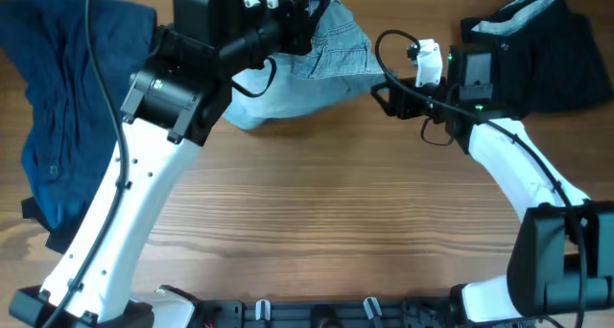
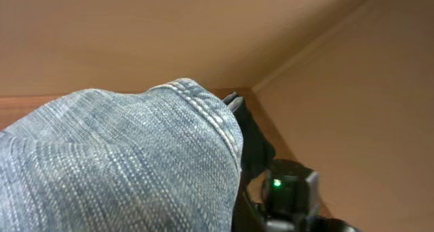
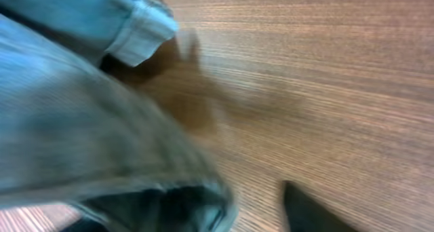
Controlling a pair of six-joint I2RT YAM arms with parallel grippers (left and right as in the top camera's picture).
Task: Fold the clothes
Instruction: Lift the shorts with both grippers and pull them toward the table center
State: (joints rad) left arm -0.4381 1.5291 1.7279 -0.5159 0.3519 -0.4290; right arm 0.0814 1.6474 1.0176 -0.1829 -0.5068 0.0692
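The denim shorts hang bunched from my left gripper. Next, my right gripper grabs their loose edge (image 1: 365, 76) and stretches them wide before laying them flat.
The pale blue denim shorts (image 1: 317, 64) lie bunched at the back middle of the table, with one part lifted. My left gripper (image 1: 299, 23) is at that lifted part. In the left wrist view the denim shorts (image 2: 122, 164) drape over the fingers and hide them. My right gripper (image 1: 382, 96) is at the shorts' right edge. In the blurred right wrist view its jaws stand apart: the denim (image 3: 81, 137) covers the left finger, the dark right fingertip (image 3: 308, 211) is bare, and wood shows between them. A cuffed hem (image 3: 139, 35) lies further off.
A dark navy garment (image 1: 67, 88) is heaped at the table's left side. A black garment (image 1: 537, 55) with a pale lining lies at the back right. The right gripper's body with its green light (image 2: 276, 184) shows in the left wrist view, close beside the denim.
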